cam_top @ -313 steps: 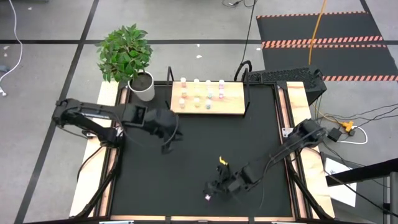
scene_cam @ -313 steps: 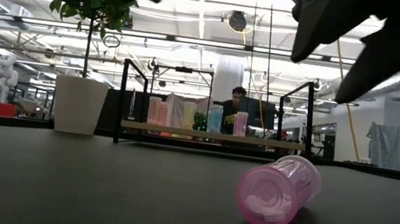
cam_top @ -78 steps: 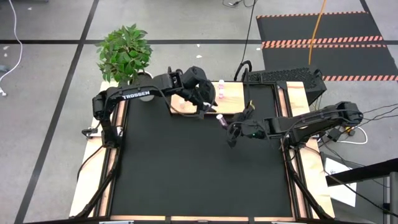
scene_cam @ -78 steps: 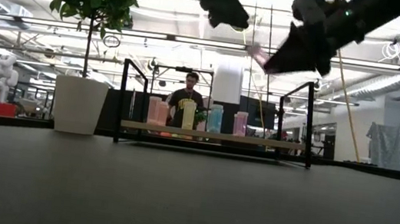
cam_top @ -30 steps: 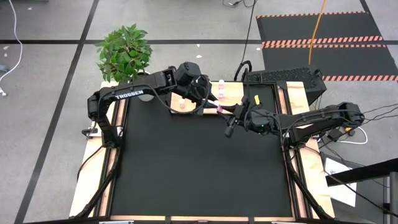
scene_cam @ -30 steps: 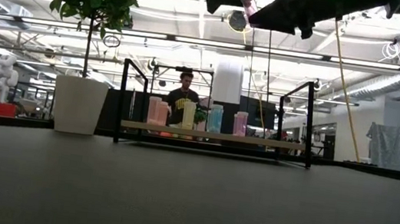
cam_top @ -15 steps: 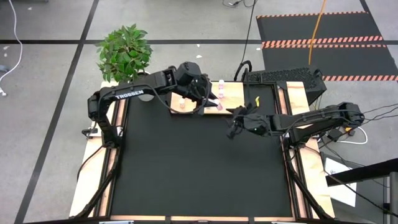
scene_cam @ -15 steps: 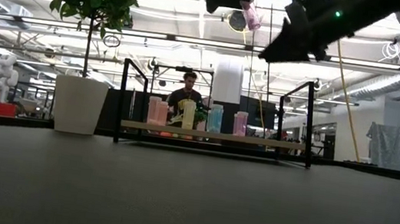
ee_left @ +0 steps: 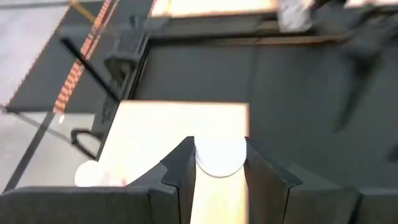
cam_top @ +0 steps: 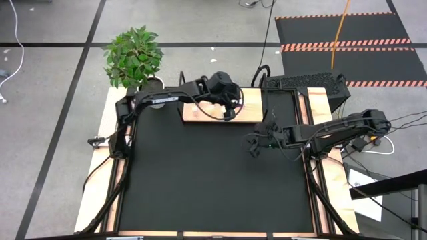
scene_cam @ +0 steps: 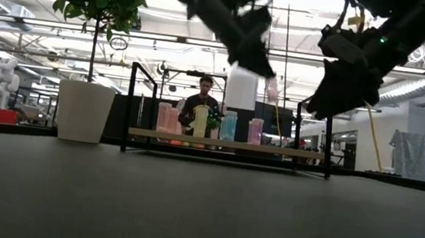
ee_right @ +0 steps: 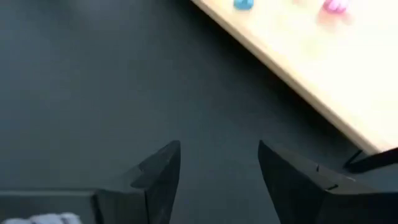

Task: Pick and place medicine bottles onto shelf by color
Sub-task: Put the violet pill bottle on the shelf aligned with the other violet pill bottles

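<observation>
Next, I release the pink bottle from my left gripper by the shelf's near edge (cam_top: 227, 116) (ee_left: 222, 190), in front of the other pink bottles.
The shelf (cam_top: 200, 111) is a tan board with black posts at the table's far edge. In the low view a row of bottles stands on the shelf (scene_cam: 226, 144): pink (scene_cam: 163, 117), yellow (scene_cam: 200, 121), blue (scene_cam: 229, 125) and pink (scene_cam: 255, 130). My left gripper (cam_top: 235, 109) hangs over the shelf's right part, shut on a pink medicine bottle (scene_cam: 272, 88) with a white cap. My right gripper (cam_top: 255, 143) is over the black mat just near of the shelf's right end. In its own wrist view my right gripper (ee_right: 217, 168) is open, with nothing between the fingers. My left gripper pinches the pink bottle between its two fingers, which slant down toward the table's far right. In the wrist view the white cap (ee_left: 217, 155) sits between the fingers, facing the camera. The pink body (scene_cam: 272, 90) sticks out below the fingertips, tilted and clear of the shelf.
A potted plant (cam_top: 137, 57) in a white pot (scene_cam: 84, 110) stands left of the shelf. A black box (cam_top: 303, 81) lies beyond the shelf's right post. The black mat (cam_top: 200, 180) stretches bare toward the near edge. A person (scene_cam: 202, 101) stands in the room behind.
My right gripper has let go of the pink bottle, drawn back toward the near edge, sunk and tipped downward. My left gripper has kept the bottle and carried it down and toward the table's right, over the shelf's right part.
</observation>
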{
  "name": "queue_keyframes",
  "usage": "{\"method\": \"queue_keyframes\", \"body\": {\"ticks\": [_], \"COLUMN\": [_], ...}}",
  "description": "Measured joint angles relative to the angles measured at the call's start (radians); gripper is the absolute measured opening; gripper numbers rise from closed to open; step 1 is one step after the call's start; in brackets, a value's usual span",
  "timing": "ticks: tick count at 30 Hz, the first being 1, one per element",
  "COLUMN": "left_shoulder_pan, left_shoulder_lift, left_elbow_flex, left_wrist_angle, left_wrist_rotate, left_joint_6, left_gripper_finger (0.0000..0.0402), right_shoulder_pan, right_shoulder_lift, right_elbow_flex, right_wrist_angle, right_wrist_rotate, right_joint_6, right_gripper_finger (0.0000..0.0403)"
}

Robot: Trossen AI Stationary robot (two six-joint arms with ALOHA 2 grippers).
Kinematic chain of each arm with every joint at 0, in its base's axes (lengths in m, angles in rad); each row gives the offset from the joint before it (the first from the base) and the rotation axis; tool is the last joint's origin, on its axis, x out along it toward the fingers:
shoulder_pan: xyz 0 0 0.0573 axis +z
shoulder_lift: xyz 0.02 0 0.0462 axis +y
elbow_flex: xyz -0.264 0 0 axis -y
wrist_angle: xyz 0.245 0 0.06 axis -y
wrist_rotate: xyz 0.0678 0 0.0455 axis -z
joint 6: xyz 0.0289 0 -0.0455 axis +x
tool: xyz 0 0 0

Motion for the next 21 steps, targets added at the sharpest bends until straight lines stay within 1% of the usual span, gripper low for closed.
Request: {"method": "queue_keyframes", "body": {"ticks": [3, 9, 16, 21], "left_shoulder_pan": [0.016, 0.024, 0.024, 0.026], "left_shoulder_lift": [0.050, 0.104, 0.125, 0.125], "left_elbow_flex": [0.000, 0.000, 0.000, 0.000], "left_wrist_angle": [-0.020, -0.055, -0.044, -0.048], "left_wrist_rotate": [-0.008, -0.010, -0.008, -0.005], "left_joint_6": [0.016, 0.061, 0.077, 0.093], "left_gripper_finger": [0.0118, 0.0118, 0.0118, 0.0118], "right_shoulder_pan": [0.021, 0.076, 0.107, 0.108], "right_shoulder_lift": [0.000, 0.000, 0.000, 0.000], "right_elbow_flex": [-0.018, -0.063, -0.105, -0.112], "right_wrist_angle": [0.007, 0.011, 0.047, 0.073], "right_wrist_rotate": [-0.023, -0.026, -0.024, -0.022], "right_joint_6": [0.039, 0.136, 0.210, 0.213], "right_gripper_finger": [0.0212, 0.0212, 0.0212, 0.0212]}}
